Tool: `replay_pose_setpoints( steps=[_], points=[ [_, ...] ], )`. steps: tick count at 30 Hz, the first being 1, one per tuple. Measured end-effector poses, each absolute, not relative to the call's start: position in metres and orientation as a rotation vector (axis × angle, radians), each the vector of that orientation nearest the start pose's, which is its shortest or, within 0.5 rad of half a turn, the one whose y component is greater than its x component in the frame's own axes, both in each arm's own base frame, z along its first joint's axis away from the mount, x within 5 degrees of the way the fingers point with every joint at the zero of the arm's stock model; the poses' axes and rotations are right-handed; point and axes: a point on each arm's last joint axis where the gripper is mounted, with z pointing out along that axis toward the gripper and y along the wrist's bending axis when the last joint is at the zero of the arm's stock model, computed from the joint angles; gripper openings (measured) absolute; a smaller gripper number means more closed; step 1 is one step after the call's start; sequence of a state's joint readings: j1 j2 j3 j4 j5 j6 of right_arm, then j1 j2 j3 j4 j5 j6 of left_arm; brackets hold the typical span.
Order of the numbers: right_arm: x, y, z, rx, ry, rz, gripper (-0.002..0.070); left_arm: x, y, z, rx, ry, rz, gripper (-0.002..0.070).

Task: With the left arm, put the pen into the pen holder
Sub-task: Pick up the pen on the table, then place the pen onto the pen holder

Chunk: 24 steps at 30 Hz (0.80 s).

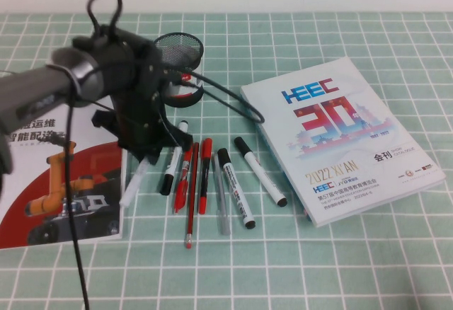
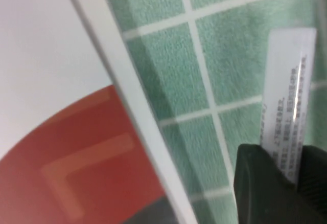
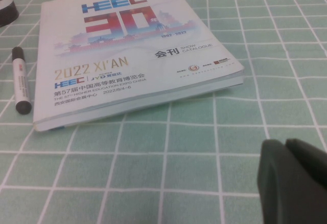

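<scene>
Next, my left gripper lets go of the white pen inside the open top of the black mesh pen holder (image 1: 188, 52).
The white translucent pen (image 1: 133, 186) is held slanted above the mat at the left end of the row of pens, beside the edge of a booklet. My left gripper (image 1: 145, 156) is down over its upper end. In the left wrist view the left gripper (image 2: 286, 157) has its two black fingers closed on the printed barrel of the pen (image 2: 288, 81), low over the green mat. The black mesh pen holder (image 1: 180, 47) stands behind the left arm, partly hidden by it. My right gripper (image 3: 292, 155) is out of the high view; it hovers empty over the mat with its fingers together.
A red and white booklet (image 1: 42, 182) lies at the left, right beside the pen. Black-capped markers (image 1: 236, 182), red pens (image 1: 204, 175) and a grey pen (image 1: 222, 204) lie in a row. The HEEC catalogue (image 1: 347, 133) lies at the right.
</scene>
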<state>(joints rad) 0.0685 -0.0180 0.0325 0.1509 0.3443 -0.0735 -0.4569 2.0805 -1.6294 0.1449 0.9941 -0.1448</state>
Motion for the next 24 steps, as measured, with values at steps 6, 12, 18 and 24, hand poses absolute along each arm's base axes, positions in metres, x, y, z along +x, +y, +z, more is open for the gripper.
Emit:
replay_pose_setpoints(
  steps=[6,12,18,24],
  points=[
    [0.053,0.008,0.173,-0.036,1.84,0.143,-0.002,0.379,-0.178,0.258,0.524,2.695,-0.008,0.0106],
    [0.053,0.008,0.173,-0.036,1.84,0.143,-0.002,0.375,-0.182,0.311,0.513,2.39,-0.168,0.0106],
    [0.053,0.008,0.173,-0.036,1.84,0.143,-0.002,0.393,-0.184,0.328,0.444,1.993,-0.26,0.0106],
    [0.053,0.008,0.173,-0.036,1.84,0.143,-0.002,0.414,-0.176,0.322,0.327,1.734,-0.319,0.0106]
  ],
)
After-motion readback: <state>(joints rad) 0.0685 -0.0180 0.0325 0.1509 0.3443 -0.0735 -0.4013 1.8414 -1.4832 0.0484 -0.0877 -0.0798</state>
